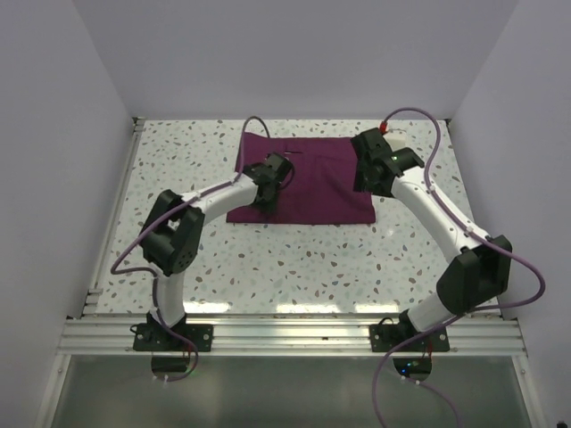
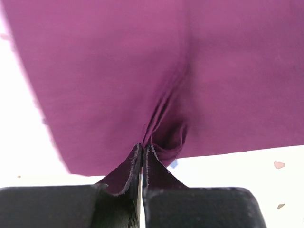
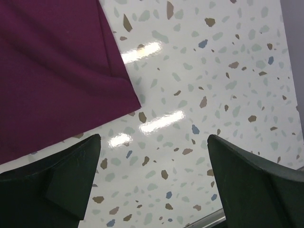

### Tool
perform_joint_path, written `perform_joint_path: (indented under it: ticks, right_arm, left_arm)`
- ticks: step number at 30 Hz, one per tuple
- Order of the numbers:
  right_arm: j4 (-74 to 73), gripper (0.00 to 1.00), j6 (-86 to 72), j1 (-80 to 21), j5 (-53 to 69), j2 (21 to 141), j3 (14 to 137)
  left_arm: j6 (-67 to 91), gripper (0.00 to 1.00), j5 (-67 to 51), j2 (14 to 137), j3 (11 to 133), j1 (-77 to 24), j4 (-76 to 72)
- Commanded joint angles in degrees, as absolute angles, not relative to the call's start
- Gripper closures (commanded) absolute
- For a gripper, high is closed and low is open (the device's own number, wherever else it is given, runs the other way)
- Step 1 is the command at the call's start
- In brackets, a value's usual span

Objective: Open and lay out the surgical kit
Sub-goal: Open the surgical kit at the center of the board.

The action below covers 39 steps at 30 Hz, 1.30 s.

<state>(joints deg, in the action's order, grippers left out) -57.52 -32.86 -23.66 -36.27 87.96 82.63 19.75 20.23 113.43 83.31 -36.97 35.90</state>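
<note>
The top layer's far corner (image 1: 354,163) of the cloth wrap, at the wrap's side edge by my right arm, should be gripped next by my right gripper.
The dark purple-maroon cloth wrap (image 1: 312,183) lies folded flat on the far middle of the table. My left gripper (image 1: 266,198) is over its near left part, shut on a pinched fold of the cloth (image 2: 161,123), which puckers up between the fingers. My right gripper (image 1: 368,185) hovers open and empty at the wrap's right edge; the right wrist view shows a cloth corner (image 3: 57,71) at upper left and bare table between the fingers. The steel tray, tweezers and scissors are hidden.
The terrazzo tabletop (image 1: 294,267) stretches toward the arm bases. White walls close the back and sides. A metal rail (image 1: 294,332) runs along the near edge. Purple cables loop above each arm.
</note>
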Motion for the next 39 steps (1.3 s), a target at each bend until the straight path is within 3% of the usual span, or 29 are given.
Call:
perform_joint_path:
  ticks: [1, 8, 9, 10, 12, 21, 26, 39]
  right_arm:
    - [-54.50, 0.02, -29.98, -23.64, -33.24, 90.35, 88.49]
    - [-49.75, 0.02, -25.58, -23.55, -26.81, 101.15, 102.29]
    - [-49.83, 0.02, -25.40, -23.55, -26.81, 103.16, 104.13]
    - [-50.01, 0.02, -25.05, -23.47, -26.63, 106.40, 107.89]
    - [-50.71, 0.01, -24.79, -23.47, -26.37, 110.11, 111.60]
    - [-53.17, 0.02, -27.07, -20.48, -23.82, 125.59, 124.54]
    - [-52.21, 0.05, -27.25, -18.81, -25.14, 128.40, 120.77]
    - [-47.02, 0.25, -27.42, -16.44, -22.15, 135.61, 116.72]
  left_arm:
    - [20.56, 1.00, 17.32, 101.64, 84.99, -28.67, 35.33]
    - [19.95, 1.00, 14.68, 86.23, 78.50, -3.01, 38.31]
    - [19.78, 0.92, 14.68, 85.35, 77.53, 0.23, 38.67]
    - [21.17, 0.67, 16.07, 83.95, 76.56, 2.26, 39.11]
    - [21.62, 0.01, 15.04, 82.88, 73.40, 2.99, 39.11]
    - [24.17, 0.00, 14.95, 80.07, 68.82, 2.99, 44.56]
    - [24.26, 0.00, 13.80, 77.35, 66.89, 2.90, 46.14]
    - [24.43, 0.00, 13.01, 75.41, 65.13, 2.90, 48.51]
